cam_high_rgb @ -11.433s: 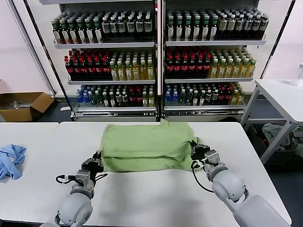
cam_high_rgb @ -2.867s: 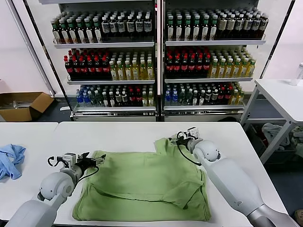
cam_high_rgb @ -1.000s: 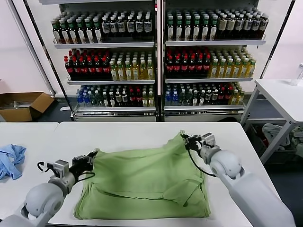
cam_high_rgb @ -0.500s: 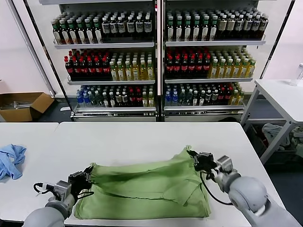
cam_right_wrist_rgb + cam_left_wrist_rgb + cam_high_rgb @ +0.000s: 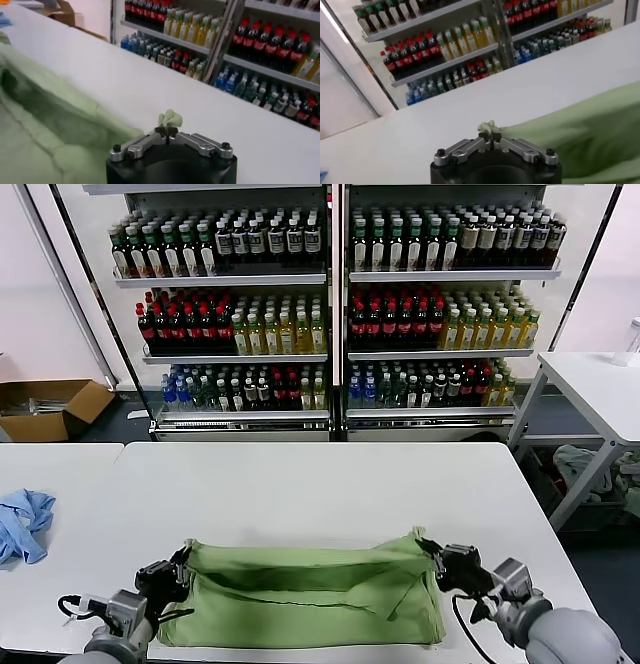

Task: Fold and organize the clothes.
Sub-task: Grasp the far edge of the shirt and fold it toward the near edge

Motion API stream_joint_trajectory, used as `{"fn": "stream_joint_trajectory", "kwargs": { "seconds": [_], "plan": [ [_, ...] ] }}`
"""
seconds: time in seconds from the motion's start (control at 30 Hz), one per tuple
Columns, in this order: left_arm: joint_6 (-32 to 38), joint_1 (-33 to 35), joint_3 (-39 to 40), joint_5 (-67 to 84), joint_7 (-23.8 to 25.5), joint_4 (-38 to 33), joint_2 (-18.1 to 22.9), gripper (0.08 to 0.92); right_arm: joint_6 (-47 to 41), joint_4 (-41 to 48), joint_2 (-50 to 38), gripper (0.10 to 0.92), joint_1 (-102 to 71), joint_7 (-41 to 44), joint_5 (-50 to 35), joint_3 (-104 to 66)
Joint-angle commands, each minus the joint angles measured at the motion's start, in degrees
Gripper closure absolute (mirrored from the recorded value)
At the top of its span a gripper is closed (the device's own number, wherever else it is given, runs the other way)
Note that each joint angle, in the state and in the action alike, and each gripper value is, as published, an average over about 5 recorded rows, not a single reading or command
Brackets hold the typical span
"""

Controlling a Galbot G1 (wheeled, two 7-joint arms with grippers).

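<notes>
Next, my left gripper lets go of the light green shirt's raised corner on the side edge of the shirt's flat lower layer [image 5: 182, 585].
The clothes are one light green shirt [image 5: 310, 594], doubled over into a wide band near the front edge of the white table [image 5: 320, 484]. My left gripper [image 5: 183, 567] is shut on the shirt's upper left corner, and a tuft of green cloth [image 5: 489, 126] pokes out between its fingertips. At the upper right corner my right gripper [image 5: 428, 550] is also shut on the shirt, with a pinch of fabric [image 5: 170, 119] sticking up past its tips. The top fold hangs slightly raised between the two grippers. The collar, buttons and logo are hidden.
A light blue cloth [image 5: 22, 522] lies at the table's far left. Behind the table stand shelves of bottles [image 5: 330, 314]. A cardboard box [image 5: 50, 406] sits on the floor at left, and a second white table [image 5: 600, 389] stands at right.
Both grippers have pulled the shirt's far edge toward the front of the table, folding it over itself. The green band is now narrower from front to back than a second ago.
</notes>
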State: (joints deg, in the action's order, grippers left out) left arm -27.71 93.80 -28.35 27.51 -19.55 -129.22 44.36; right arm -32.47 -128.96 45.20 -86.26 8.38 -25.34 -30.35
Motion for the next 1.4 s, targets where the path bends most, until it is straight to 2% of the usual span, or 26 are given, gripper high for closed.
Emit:
{"fn": "stream_joint_trajectory", "kwargs": {
  "seconds": [0.03, 0.7, 1.07, 1.23, 1.4],
  "plan": [
    [2.0, 4.47, 1.15, -5.45, -1.66, 0.37, 1.15, 0.916, 0.27, -2.3, -0.39, 0.919, -6.31, 0.57, 2.73, -2.65],
    [2.82, 5.25, 1.45, -6.52, -2.22, 2.96, 1.68, 0.916, -0.61, -4.01, 1.77, 0.919, -9.59, -0.87, 2.12, -0.78],
    [3.07, 6.39, 2.66, -7.68, -2.72, 3.92, 2.19, 0.915, -0.63, -1.16, 2.26, 0.914, -11.13, -3.75, 4.18, -1.17],
    [3.87, 4.9, 2.55, -7.93, -2.83, 4.77, 1.79, 0.895, -0.61, -0.84, 2.67, 0.81, -11.1, -4.85, 4.12, -1.07],
    [4.3, 2.06, 1.4, -8.06, -2.62, 5.73, 1.15, 0.769, -0.34, -0.75, 3.43, 0.663, -10.47, -6.49, 3.33, -0.16]
  ]
}}
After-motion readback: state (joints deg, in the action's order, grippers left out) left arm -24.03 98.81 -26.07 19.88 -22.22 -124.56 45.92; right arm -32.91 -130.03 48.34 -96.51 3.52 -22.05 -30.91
